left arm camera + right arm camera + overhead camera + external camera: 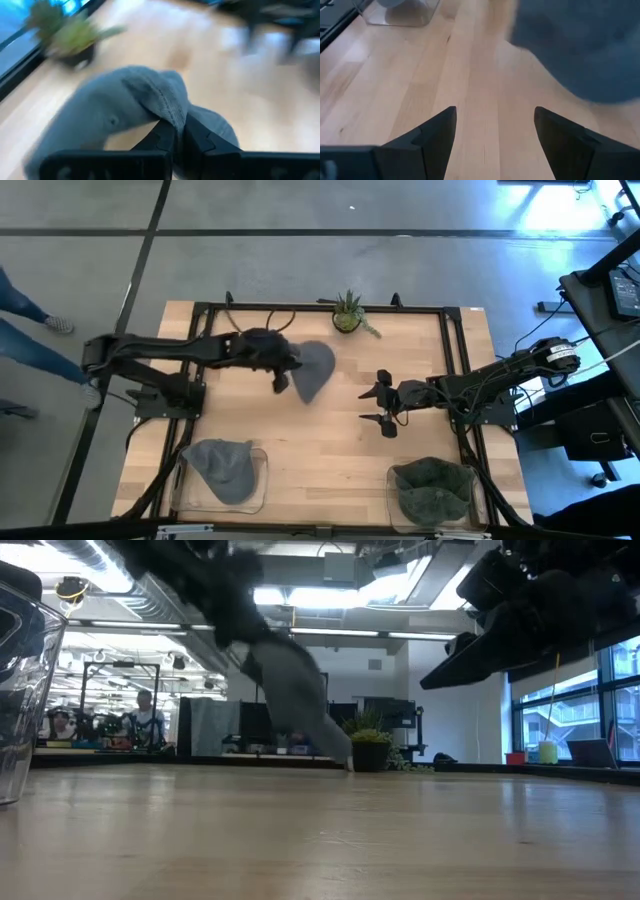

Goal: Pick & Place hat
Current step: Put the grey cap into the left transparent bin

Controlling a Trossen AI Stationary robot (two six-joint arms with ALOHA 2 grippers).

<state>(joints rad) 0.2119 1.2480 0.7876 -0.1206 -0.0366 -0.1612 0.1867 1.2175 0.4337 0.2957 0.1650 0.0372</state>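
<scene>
Next, my left gripper releases the light grey cap, now hanging over the table's far middle, atop the grey hat in its clear bin (226, 480).
A light grey corduroy cap (314, 370) hangs from my left gripper (284, 372) over the far middle of the table. In the low view the cap (290, 690) droops from the gripper, and its lower tip (343, 762) reaches about table level near the plant; I cannot tell if it touches. The left wrist view shows the cap (115, 107) draped over the shut fingers. My right gripper (385, 406) is open to the right of the cap, touching nothing. Its wrist view shows the fingers spread (495, 145) over bare wood, with the cap (580, 45) ahead. My left gripper pinches the cap between its two fingers at a ribbed fold of the edge (172, 107). More than one layer seems bunched there. The fingers slant down from the table's left. The cloth hangs slack below and beyond the fingertips (162, 137).
A small potted plant (347, 315) stands at the far edge. A clear bin (190, 492) at the near left holds a grey hat (225, 468). Another bin (395, 498) at the near right holds a dark green hat (432, 485). Bare wood lies in the middle. A black frame (455, 340) borders the table.
</scene>
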